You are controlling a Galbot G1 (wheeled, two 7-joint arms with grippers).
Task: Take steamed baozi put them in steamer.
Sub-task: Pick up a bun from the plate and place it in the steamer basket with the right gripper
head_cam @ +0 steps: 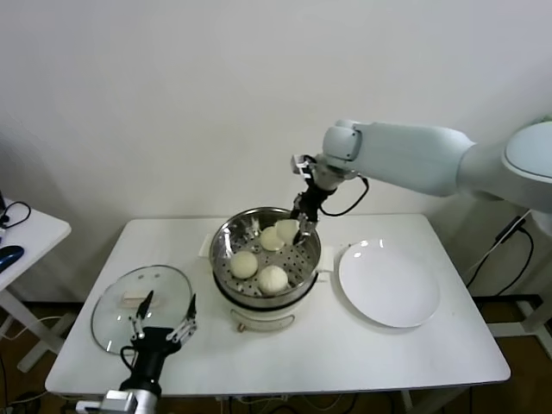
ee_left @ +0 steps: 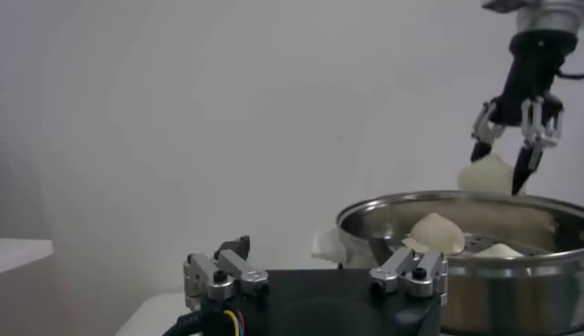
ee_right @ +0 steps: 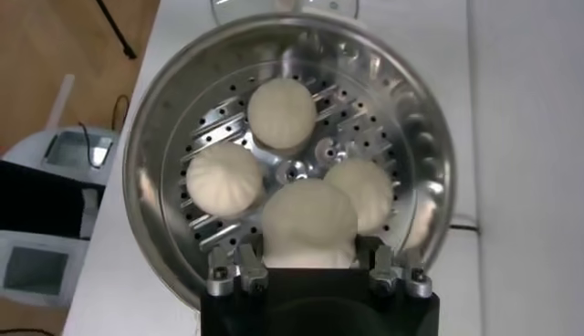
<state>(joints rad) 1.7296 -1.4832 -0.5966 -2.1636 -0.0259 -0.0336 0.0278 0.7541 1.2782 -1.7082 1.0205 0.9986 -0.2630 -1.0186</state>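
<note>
The robot's right gripper should release the baozi on the steamer's open bottom near the rim (head_cam: 297, 253) (ee_right: 299, 257) facing the white plate.
The steamer (head_cam: 222, 246) is a shiny perforated steel basket on a white pot base, mid-table. Three cream-white baozi lie in it (head_cam: 244, 264) (head_cam: 272, 279) (head_cam: 270, 238). My right gripper (head_cam: 297, 228) hangs over the basket's far right rim, shut on another baozi (head_cam: 285, 229). From the right wrist, that held baozi (ee_right: 308, 222) sits between the fingers of the right gripper (ee_right: 310, 246), above the steamer (ee_right: 164, 110) and the three buns (ee_right: 282, 111) (ee_right: 224, 178) (ee_right: 370, 187). My left gripper (head_cam: 164, 321) rests open and empty over the table's front left. Its wrist view shows the steamer (ee_left: 474, 274).
A round glass lid (head_cam: 121, 297) lies on the table at the front left, beneath the left gripper. A flat white plate (head_cam: 388, 283) lies bare to the right of the steamer. A small white side table (head_cam: 26, 237) stands beyond the table's left edge.
</note>
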